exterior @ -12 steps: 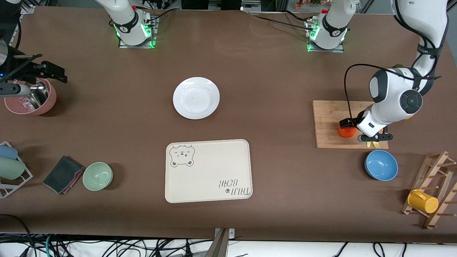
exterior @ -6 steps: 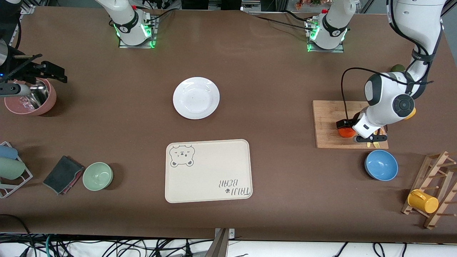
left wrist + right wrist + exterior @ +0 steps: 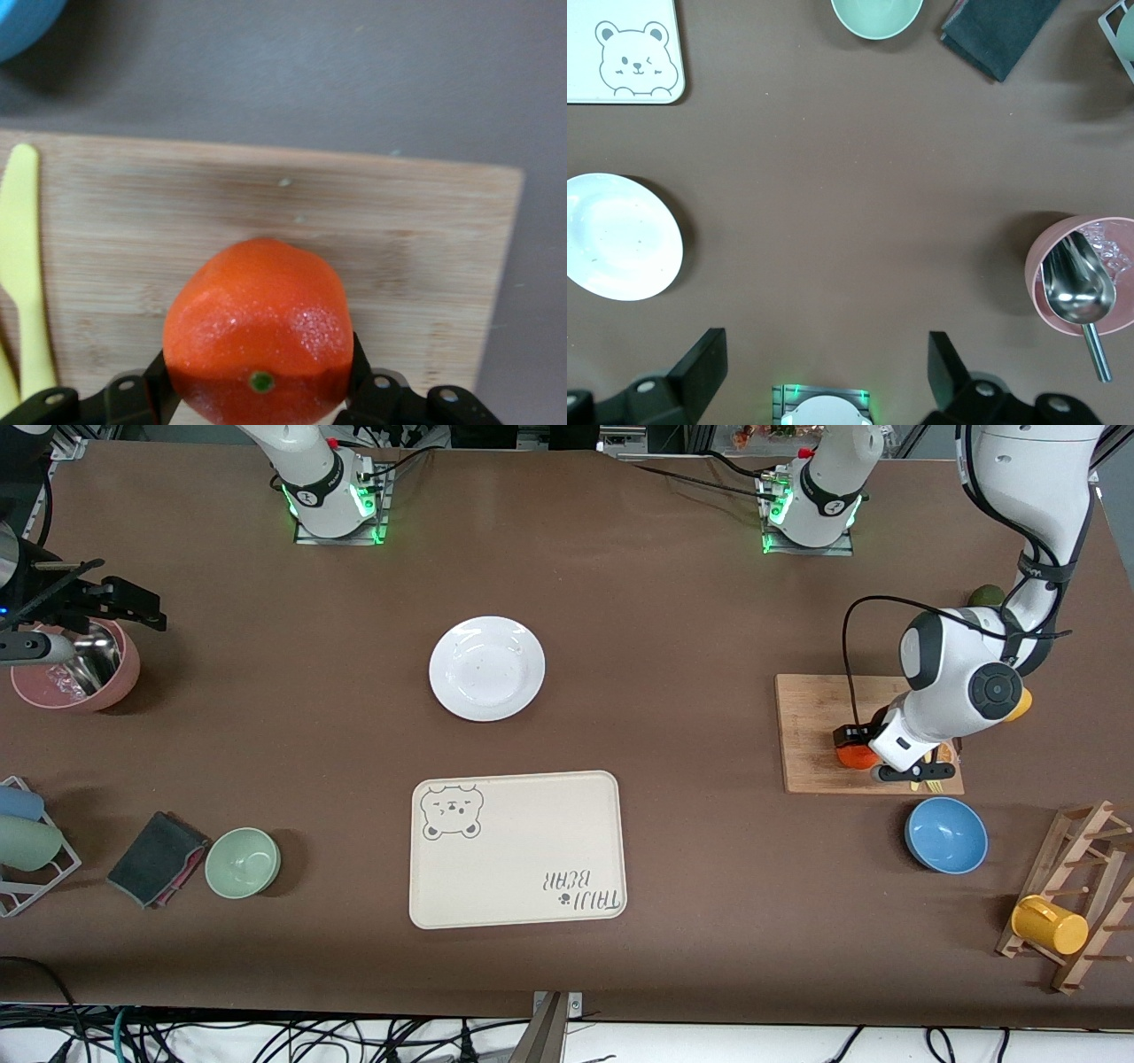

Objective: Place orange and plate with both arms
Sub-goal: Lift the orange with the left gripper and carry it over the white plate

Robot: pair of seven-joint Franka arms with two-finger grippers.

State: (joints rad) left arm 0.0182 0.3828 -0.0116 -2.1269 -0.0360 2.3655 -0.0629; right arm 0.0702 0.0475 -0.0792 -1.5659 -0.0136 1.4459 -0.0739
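Next, my left gripper lets go of the orange on the white plate's half farther from the bear-printed tray (image 3: pixel 484 648).
The orange (image 3: pixel 850 758) sits on a wooden cutting board (image 3: pixel 815 717) at the left arm's end of the table. My left gripper (image 3: pixel 856 746) is down on it, with a finger pressed against each side; in the left wrist view the orange (image 3: pixel 257 328) fills the space between the fingers (image 3: pixel 137 394). The white plate (image 3: pixel 486 668) lies bare in the middle of the table and also shows in the right wrist view (image 3: pixel 620 235). My right gripper (image 3: pixel 133 607) waits open and empty over the right arm's end, above a pink bowl (image 3: pixel 120 677).
A cream bear-printed tray (image 3: pixel 516 849) lies nearer the camera than the plate. A blue bowl (image 3: pixel 945 834) sits beside the board, with yellow cutlery (image 3: pixel 22 266) on the board. A green bowl (image 3: pixel 243 862), grey cloth (image 3: pixel 158 857) and rack with yellow cup (image 3: pixel 1050 924) stand near the front.
My left arm has shifted slightly toward the middle of the table and settled lower, its gripper staying on the orange. The right arm and the plate have not moved.
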